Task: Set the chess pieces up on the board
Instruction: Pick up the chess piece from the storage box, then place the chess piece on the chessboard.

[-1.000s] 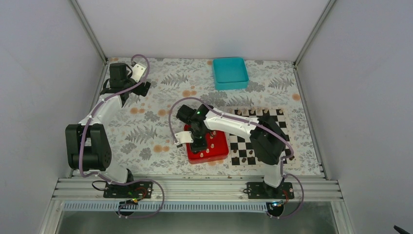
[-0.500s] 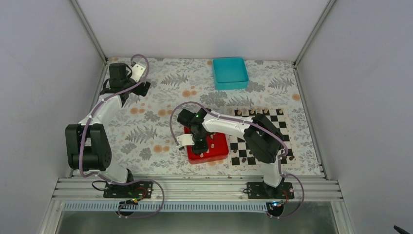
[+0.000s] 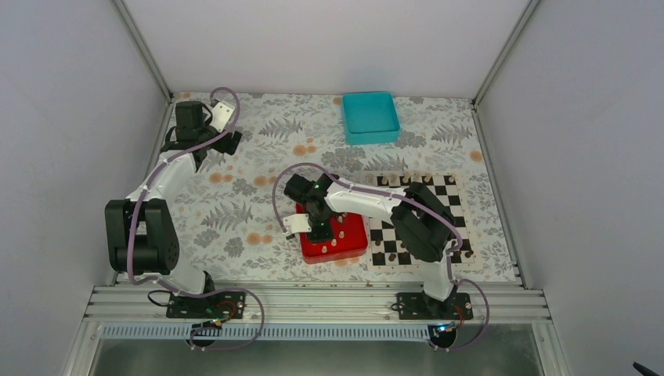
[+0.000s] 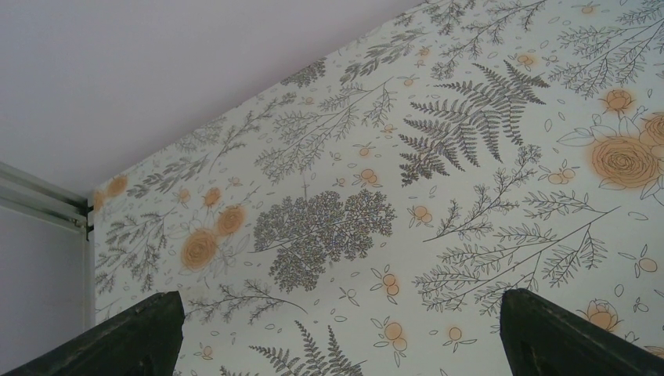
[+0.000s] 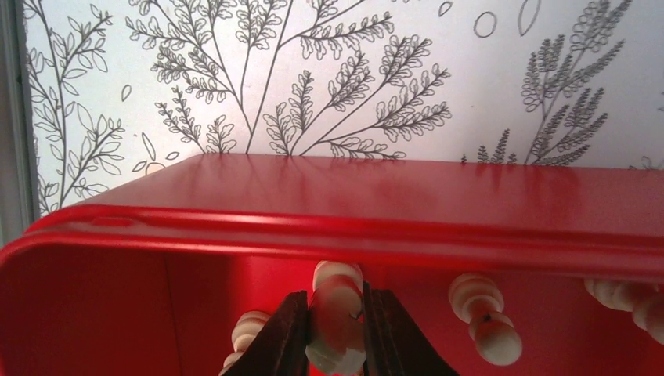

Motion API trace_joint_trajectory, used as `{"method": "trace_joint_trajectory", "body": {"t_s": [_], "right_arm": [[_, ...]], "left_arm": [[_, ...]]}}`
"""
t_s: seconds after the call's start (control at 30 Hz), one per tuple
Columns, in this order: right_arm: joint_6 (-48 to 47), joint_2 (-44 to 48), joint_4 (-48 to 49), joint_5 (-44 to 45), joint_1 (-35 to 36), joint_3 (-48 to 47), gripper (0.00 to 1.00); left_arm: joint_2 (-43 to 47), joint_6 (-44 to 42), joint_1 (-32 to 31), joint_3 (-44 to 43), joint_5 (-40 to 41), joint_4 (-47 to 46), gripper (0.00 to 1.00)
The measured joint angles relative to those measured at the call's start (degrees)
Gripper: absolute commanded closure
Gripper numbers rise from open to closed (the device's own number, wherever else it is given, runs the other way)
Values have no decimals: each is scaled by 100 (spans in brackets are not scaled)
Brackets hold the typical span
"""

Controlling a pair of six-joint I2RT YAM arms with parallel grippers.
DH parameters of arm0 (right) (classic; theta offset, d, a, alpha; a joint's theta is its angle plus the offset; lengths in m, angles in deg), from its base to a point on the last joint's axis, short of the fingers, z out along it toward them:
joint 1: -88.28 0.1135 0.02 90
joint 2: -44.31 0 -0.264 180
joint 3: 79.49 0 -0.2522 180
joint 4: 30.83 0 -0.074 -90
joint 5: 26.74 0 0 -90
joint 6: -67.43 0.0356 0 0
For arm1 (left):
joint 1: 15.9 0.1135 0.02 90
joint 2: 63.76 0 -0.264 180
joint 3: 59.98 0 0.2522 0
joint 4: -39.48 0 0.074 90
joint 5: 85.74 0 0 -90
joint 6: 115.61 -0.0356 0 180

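Next, my right gripper lets go of the cream piece on the white square (image 3: 438, 180) beside the board's far corner opposite the red tray.
My right gripper (image 5: 335, 325) is down inside the red tray (image 5: 329, 211) and is shut on a cream chess piece (image 5: 338, 313). Other cream pieces lie beside it in the tray, one to the right (image 5: 484, 317) and one to the left (image 5: 247, 333). In the top view the right gripper (image 3: 319, 231) is over the red tray (image 3: 354, 244), which holds several cream pieces. The checkered board (image 3: 446, 196) lies right of the tray with dark pieces along its near row and cream ones along its far row. My left gripper (image 4: 341, 329) is open and empty over the floral cloth at the far left (image 3: 205, 145).
A teal tray (image 3: 369, 116) stands at the back, beyond the board. The right arm's elbow (image 3: 423, 223) hangs over the board's middle. White walls enclose the table on three sides; a metal rail runs along the near edge.
My right gripper has shifted slightly towards the tray's left part and lowered into it. The left arm has not moved.
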Motion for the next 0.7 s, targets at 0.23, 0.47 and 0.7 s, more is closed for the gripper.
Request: {"method": "trace_joint_trajectory", "body": {"t_s": [0.23, 0.47, 0.7], "right_arm": [[-4, 323, -330, 24, -433, -380, 93], [-136, 1233, -577, 151, -2308, -1040, 92], [-516, 1298, -669, 310, -4977, -1150, 92]], "left_arm": [[0, 0, 0, 0, 0, 0, 0], [0, 0, 0, 0, -4, 0, 0], [0, 0, 0, 0, -7, 0, 0]]}}
